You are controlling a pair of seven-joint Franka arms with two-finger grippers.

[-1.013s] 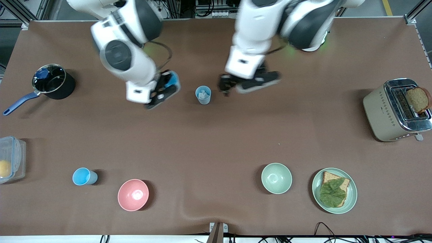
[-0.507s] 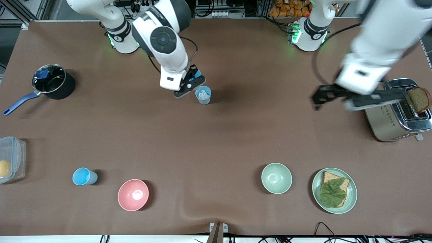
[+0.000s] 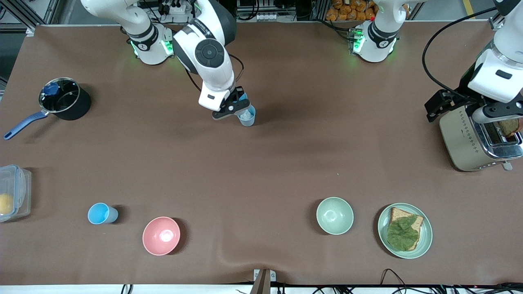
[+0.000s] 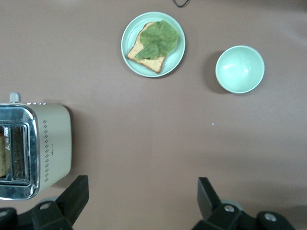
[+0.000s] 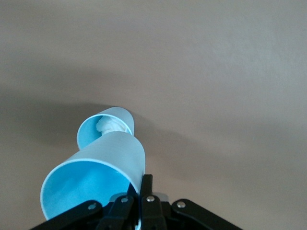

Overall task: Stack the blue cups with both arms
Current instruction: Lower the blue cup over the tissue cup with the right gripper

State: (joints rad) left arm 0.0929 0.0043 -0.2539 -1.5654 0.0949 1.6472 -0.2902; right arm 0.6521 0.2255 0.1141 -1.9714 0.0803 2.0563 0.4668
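Observation:
Next, my right gripper lets go of the bright sky-blue cup inside the paler grey-blue cup (image 3: 248, 111) (image 5: 109, 126) with the white crumpled thing.
My right gripper (image 3: 234, 107) is shut on the rim of a bright sky-blue cup (image 3: 242, 98) and holds it tilted. In the right wrist view the fingers (image 5: 145, 189) pinch that cup's wall (image 5: 108, 160). Its base is at the mouth of the paler grey-blue cup (image 3: 247, 117), which stands on the table with a white crumpled thing inside (image 5: 111, 125). Another bright blue cup (image 3: 102, 213) stands near the front camera toward the right arm's end. My left gripper (image 3: 466, 108) is open and empty, up over the toaster's edge (image 4: 141, 199).
A toaster (image 3: 470, 136) with bread (image 4: 48, 148) stands at the left arm's end. A plate (image 3: 425, 241) with bread and lettuce (image 4: 180, 57), a pale green bowl (image 3: 335, 215) (image 4: 240, 68) and a pink bowl (image 3: 161, 236) lie near the front camera. A black pot (image 3: 65, 100) and a clear box (image 3: 14, 192) stand at the right arm's end.
My left arm swung from beside the paler cup to over the toaster. My right gripper carried the bright blue cup across to the paler cup.

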